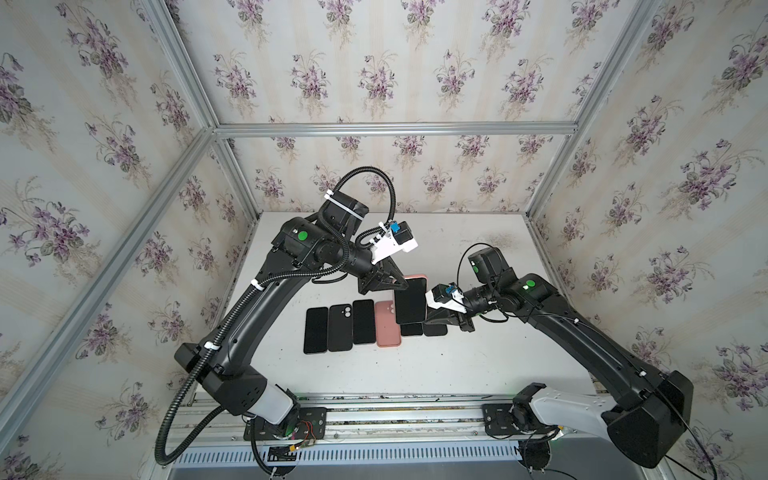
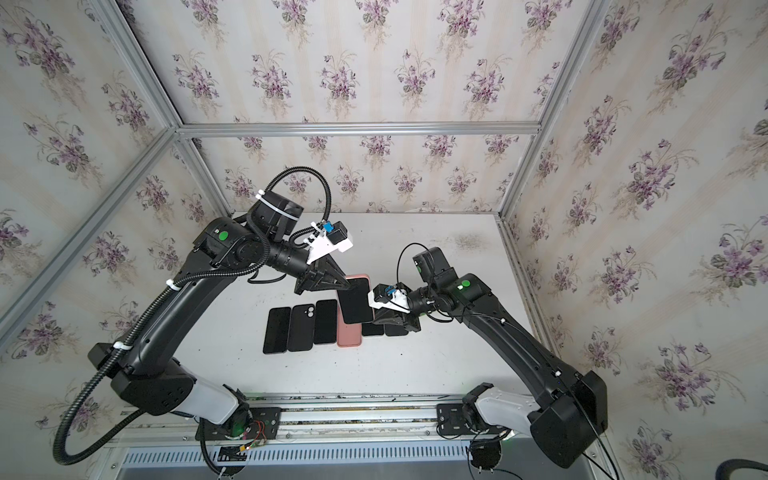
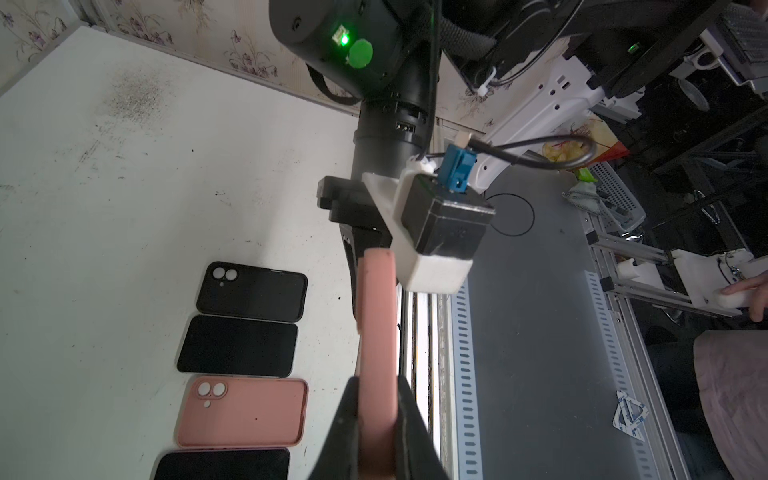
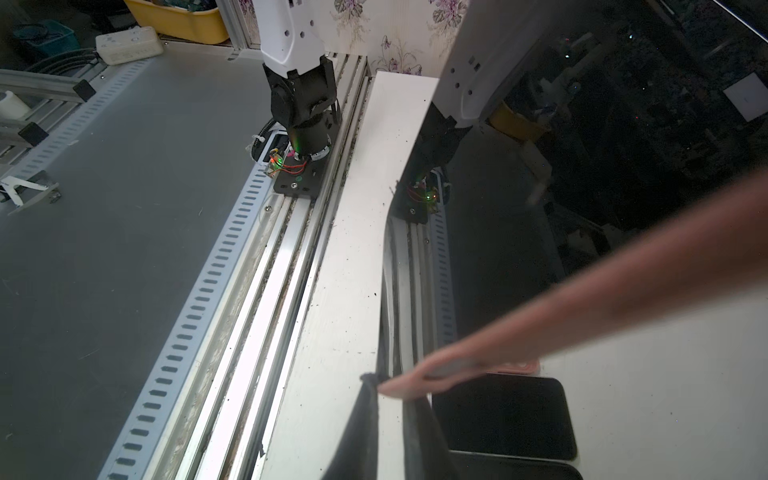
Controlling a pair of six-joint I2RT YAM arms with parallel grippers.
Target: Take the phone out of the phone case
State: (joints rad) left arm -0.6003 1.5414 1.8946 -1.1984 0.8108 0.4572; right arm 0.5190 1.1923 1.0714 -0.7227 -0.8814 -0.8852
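I should open my right gripper, back it off and take the pink case's rim [image 4: 449,357] before peeling it away, as the phone is still seated in the pink case's corner.
A black-screened phone [image 1: 410,301] [image 2: 354,302] sits in a pink phone case [image 1: 417,276] [image 2: 358,276] and is held up above the table in both top views. My left gripper [image 1: 401,285] [image 2: 343,285] [image 3: 376,384] is shut on the case's far-left end; the left wrist view shows the pink case edge [image 3: 376,332] clamped between both fingers. My right gripper [image 1: 428,316] [image 2: 374,315] [image 4: 395,388] is shut on the case's near-right corner [image 4: 419,380]. The right wrist view shows the glossy screen [image 4: 582,187] above the pink rim.
A row lies on the white table [image 1: 478,365] under the held phone: black phone [image 1: 316,330], black case [image 1: 340,327], black phone [image 1: 364,321], empty pink case [image 1: 387,326], one more black phone, then another black case [image 1: 411,329] [image 1: 435,329]. A rail [image 1: 395,415] runs along the front edge.
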